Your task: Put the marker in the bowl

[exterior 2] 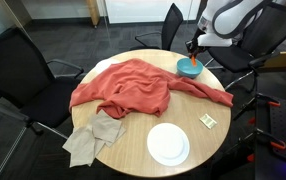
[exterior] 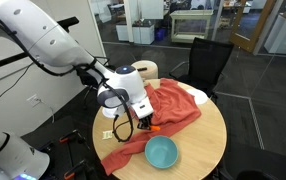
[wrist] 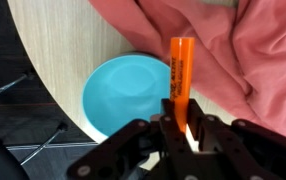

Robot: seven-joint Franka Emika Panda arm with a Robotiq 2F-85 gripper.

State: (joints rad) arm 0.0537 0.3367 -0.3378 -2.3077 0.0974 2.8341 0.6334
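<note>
The orange marker will leave my gripper on the bottom of the light blue bowl (exterior: 161, 156) (wrist: 126, 97), around its middle, as I let go of it there.
My gripper (wrist: 179, 132) is shut on the orange marker (wrist: 180, 68), which sticks out from between the jaws. In the wrist view the light blue bowl (wrist: 123, 92) lies on the table just left of the marker tip. In both exterior views the gripper (exterior: 147, 124) (exterior 2: 194, 49) hangs a little above the table beside the bowl (exterior: 162, 153) (exterior 2: 187, 69). A bit of the orange marker (exterior: 156, 128) shows under the gripper. The inside of the bowl looks empty.
A red cloth (exterior 2: 133, 85) (exterior: 175, 105) (wrist: 238, 45) is spread across the round wooden table (exterior 2: 133, 150), reaching next to the bowl. A white dish (exterior 2: 168, 143), a beige rag (exterior 2: 91, 137) and a small pale tag (exterior 2: 209, 120) lie elsewhere. Black chairs (exterior 2: 13, 65) ring the table.
</note>
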